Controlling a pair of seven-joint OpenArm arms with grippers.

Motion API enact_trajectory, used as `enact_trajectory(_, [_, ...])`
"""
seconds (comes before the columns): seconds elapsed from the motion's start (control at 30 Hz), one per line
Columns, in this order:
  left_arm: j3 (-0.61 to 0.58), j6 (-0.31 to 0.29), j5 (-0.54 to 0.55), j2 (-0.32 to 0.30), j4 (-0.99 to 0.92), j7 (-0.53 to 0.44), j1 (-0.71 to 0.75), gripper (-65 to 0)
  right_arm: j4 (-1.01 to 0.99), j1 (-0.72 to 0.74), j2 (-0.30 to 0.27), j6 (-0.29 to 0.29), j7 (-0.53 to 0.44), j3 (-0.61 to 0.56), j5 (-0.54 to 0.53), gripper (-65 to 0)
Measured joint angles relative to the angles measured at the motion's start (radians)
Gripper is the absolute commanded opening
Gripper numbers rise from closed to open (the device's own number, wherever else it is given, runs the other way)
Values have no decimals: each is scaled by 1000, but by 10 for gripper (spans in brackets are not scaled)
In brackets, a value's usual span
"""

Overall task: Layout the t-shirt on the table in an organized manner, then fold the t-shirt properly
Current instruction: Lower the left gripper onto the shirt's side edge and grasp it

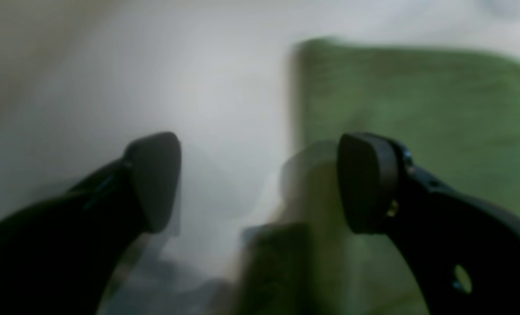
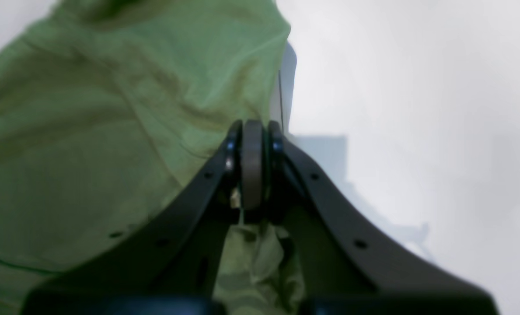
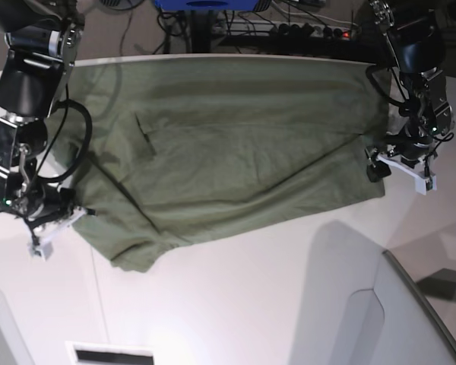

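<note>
Next, my left gripper shifts and grips that corner (image 3: 381, 194) before it pulls the t-shirt straight, because its fingers straddle the t-shirt's side edge short of the t-shirt's far corner.
The olive-green t-shirt (image 3: 228, 144) lies spread across the white table (image 3: 251, 304), with creases and a bunched corner at its near left. My right gripper (image 3: 57, 219) sits at the shirt's left edge. In the right wrist view this gripper (image 2: 253, 131) is shut, and the t-shirt (image 2: 111, 131) is bunched between its fingers. My left gripper (image 3: 399, 171) hovers at the shirt's right edge. In the blurred left wrist view this gripper (image 1: 260, 183) is open with nothing between its fingers (image 1: 155, 179), half over the t-shirt (image 1: 417, 109) and half over the table (image 1: 155, 87).
Cables and a blue base (image 3: 209, 6) crowd the floor behind the table's far edge. A pale curved panel (image 3: 380, 304) overlaps the table's near right corner. A dark slot (image 3: 110, 354) shows at the bottom left.
</note>
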State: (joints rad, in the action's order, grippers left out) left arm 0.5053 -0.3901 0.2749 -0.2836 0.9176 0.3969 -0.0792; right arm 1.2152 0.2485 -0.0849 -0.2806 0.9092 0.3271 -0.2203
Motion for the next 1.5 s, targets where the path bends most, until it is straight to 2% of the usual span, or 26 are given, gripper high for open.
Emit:
enact_trajectory(0.1, [0,-3,46,-7,-20,-4,-3,-109,-20,-3,0,0,-3,0,0,-650])
enact_trajectory(0.2, [-3,-3,47,-6,-22,-3,-10,-109,-22,-5,0,0,-37,0,0,-650])
enact_trajectory(0.63, [-5,-3,48,0,-134,-6,-122,-114,-22,-6,0,0,-38,0,0,-650])
enact_trajectory(0.83, [-6,-3,44,23,-140,-9,-137,-248,-22,-6,0,0,-38,0,0,-650])
enact_trajectory(0.97, [-55,-1,48,14,-140,-12,-137,-268,-22,-6,0,0,-38,0,0,-650])
enact_trajectory(1.23, [-58,-2,48,15,-140,-12,-137,-273,-22,-6,0,0,-38,0,0,-650])
enact_trajectory(1.37, [-58,0,47,14,-141,-10,-136,-342,-22,-6,0,0,-38,0,0,-650])
enact_trajectory(1.5, [-57,-3,48,-4,-144,9,-136,-349,-22,-6,0,0,-38,0,0,-650])
